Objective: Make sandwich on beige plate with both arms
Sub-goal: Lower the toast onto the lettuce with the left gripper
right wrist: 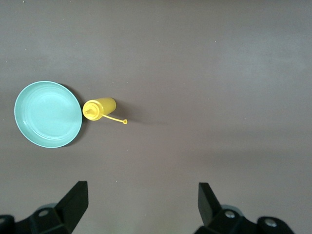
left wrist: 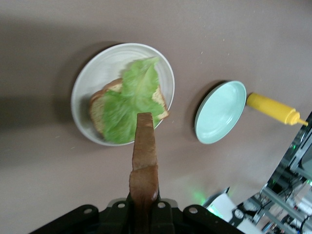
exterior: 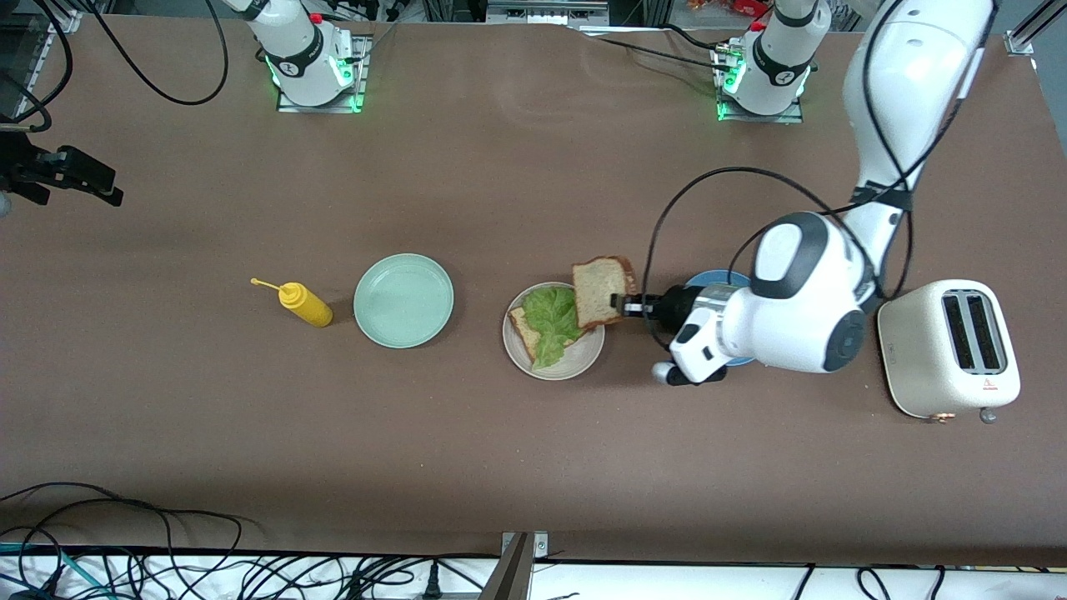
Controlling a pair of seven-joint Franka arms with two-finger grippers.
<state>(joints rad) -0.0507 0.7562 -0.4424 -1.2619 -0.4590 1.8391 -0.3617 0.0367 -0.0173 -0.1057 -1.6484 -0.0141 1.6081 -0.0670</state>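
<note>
The second bread slice will go down on the green lettuce leaf over the beige plate [exterior: 543, 334] [left wrist: 131, 91], placed by my left gripper.
The beige plate [exterior: 585, 354] [left wrist: 83, 92] carries one slice of brown bread [exterior: 525, 327] [left wrist: 97, 114] with a ruffled green lettuce leaf [exterior: 552, 321] [left wrist: 131, 92] lying over it. My left gripper [exterior: 621, 305] [left wrist: 144, 200] is shut on the edge of a second bread slice [exterior: 602, 290] [left wrist: 145, 146]. That slice hangs tilted over the plate's rim on the left arm's side, partly above the lettuce. My right gripper [right wrist: 141, 187] waits high over bare table toward the right arm's end, open with nothing between its fingers.
A mint-green plate [exterior: 403, 300] [left wrist: 220, 112] [right wrist: 47, 114] and a yellow mustard bottle [exterior: 305, 304] [left wrist: 273, 108] [right wrist: 99, 108] lie beside the beige plate, toward the right arm's end. A blue plate [exterior: 708, 279] shows partly under the left arm. A cream toaster [exterior: 950, 346] stands at the left arm's end.
</note>
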